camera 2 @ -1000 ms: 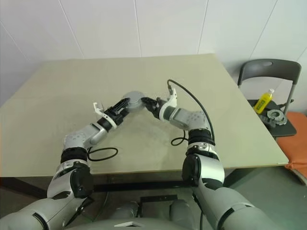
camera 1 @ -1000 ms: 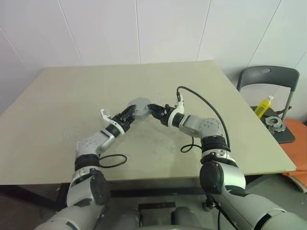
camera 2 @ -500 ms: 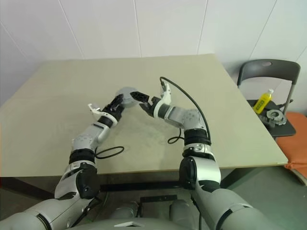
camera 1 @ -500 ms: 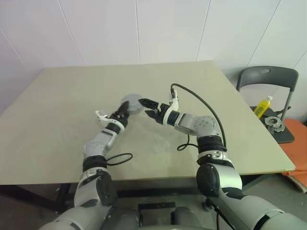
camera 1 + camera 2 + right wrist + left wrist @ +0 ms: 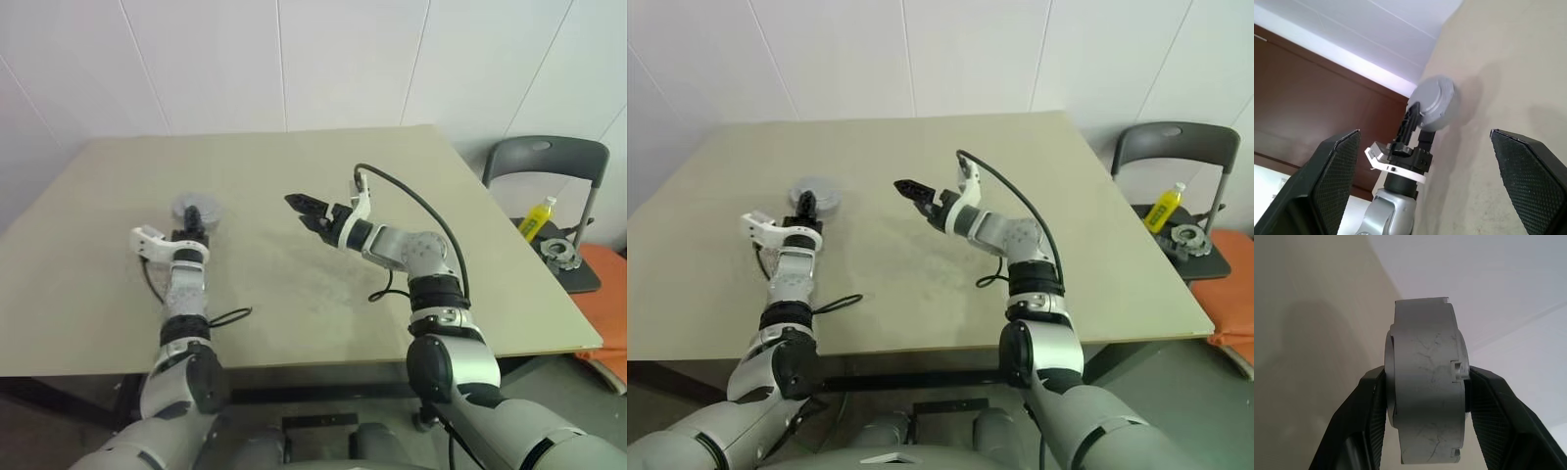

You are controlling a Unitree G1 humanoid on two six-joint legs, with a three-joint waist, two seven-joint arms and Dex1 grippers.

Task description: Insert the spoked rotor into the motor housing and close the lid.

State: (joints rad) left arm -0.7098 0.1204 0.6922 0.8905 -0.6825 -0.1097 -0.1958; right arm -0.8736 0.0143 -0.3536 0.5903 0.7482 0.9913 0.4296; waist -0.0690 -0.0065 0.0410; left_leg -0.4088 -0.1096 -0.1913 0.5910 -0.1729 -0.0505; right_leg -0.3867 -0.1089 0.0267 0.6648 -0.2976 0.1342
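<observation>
The robot's left gripper should release the grey motor housing on the bare table [image 5: 146, 248] under that gripper's white wrist bracket.
My left gripper [image 5: 195, 217] is shut on a grey round motor housing [image 5: 196, 208], held nearly flat just above the left part of the table [image 5: 392, 157]. In the left wrist view both black fingers [image 5: 1371, 406] press its flat faces, and a seam runs around the housing [image 5: 1425, 396] where the lid sits closed on it. The spoked rotor is hidden. My right gripper [image 5: 299, 210] hovers over the table's middle, open and empty, pointing left toward the housing [image 5: 1434, 100] and well apart from it.
A grey chair [image 5: 549, 162] stands right of the table with a yellow bottle [image 5: 539, 216] and a metal part [image 5: 562, 254] on its seat. A black cable loop [image 5: 231, 316] lies near the front edge by my left arm. Another cable arches over my right forearm [image 5: 411, 206].
The right gripper opened and let go of the housing. The left arm swung to the left with the housing in its grip and kept it flat. The right arm barely moved.
</observation>
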